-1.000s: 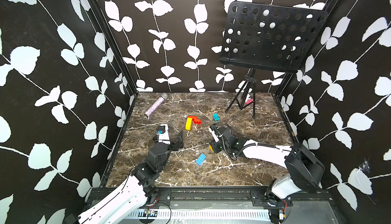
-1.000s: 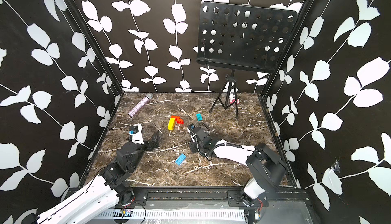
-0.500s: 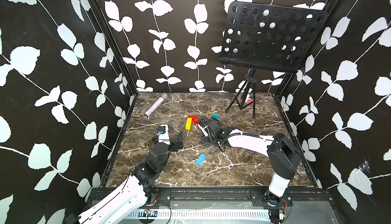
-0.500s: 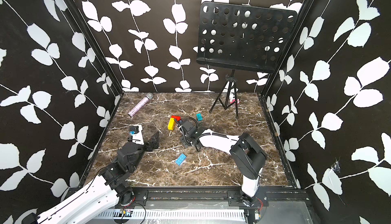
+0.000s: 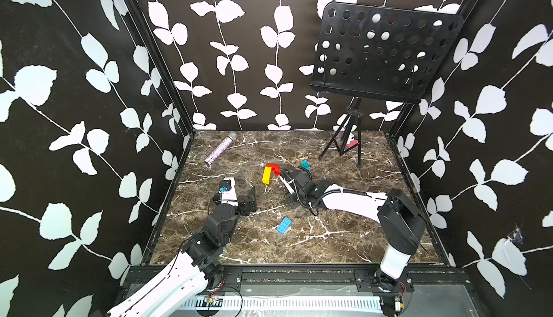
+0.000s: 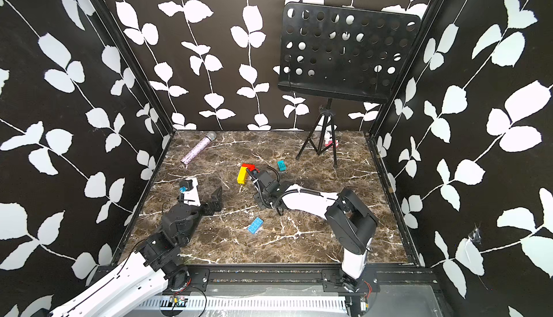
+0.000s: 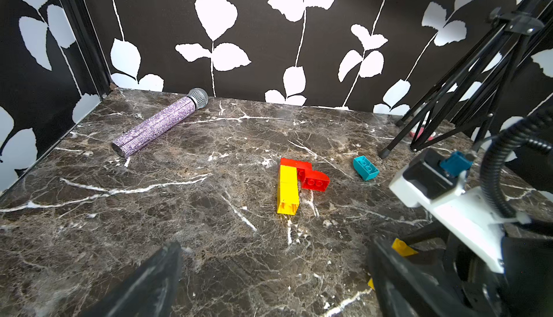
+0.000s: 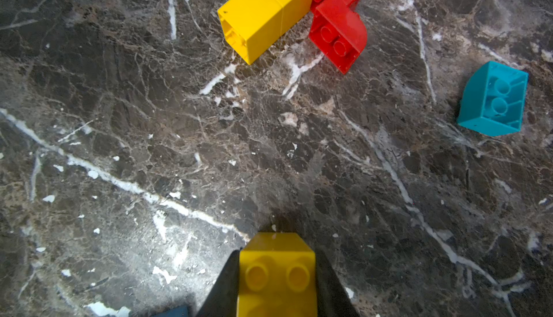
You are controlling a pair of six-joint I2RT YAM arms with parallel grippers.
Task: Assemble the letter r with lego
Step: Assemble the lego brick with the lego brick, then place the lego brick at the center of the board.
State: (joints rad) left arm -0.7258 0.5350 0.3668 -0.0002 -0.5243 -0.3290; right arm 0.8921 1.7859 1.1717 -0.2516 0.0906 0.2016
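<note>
The robot's right gripper will set the yellow brick down on the table (image 5: 283, 196) (image 8: 241, 219) between the joined lego piece and the blue brick.
A joined lego piece of yellow bricks (image 5: 266, 175) (image 8: 266, 13) capped by red bricks (image 7: 314, 181) (image 8: 338, 31) lies flat mid-floor. A loose teal brick (image 5: 305, 164) (image 6: 281, 165) (image 8: 493, 100) lies to its right. A blue brick (image 5: 284, 225) (image 6: 255, 225) lies nearer the front. My right gripper (image 5: 284, 181) (image 8: 276, 273) is shut on a yellow brick (image 8: 276, 258), studs up, low over the floor just short of the joined piece. My left gripper (image 5: 244, 198) (image 7: 275, 249) rests open at the left with nothing between its fingers.
A glittery purple microphone (image 5: 220, 151) (image 7: 158, 124) lies at the back left. A black music stand (image 5: 380, 52) on a tripod (image 5: 344, 145) occupies the back right, with a small pink-red object (image 5: 353, 143) at its feet. Patterned walls close three sides.
My right arm has swung back and to the left, bringing its gripper with the yellow brick from the floor's middle up beside the yellow-red piece. The left arm has stayed still.
</note>
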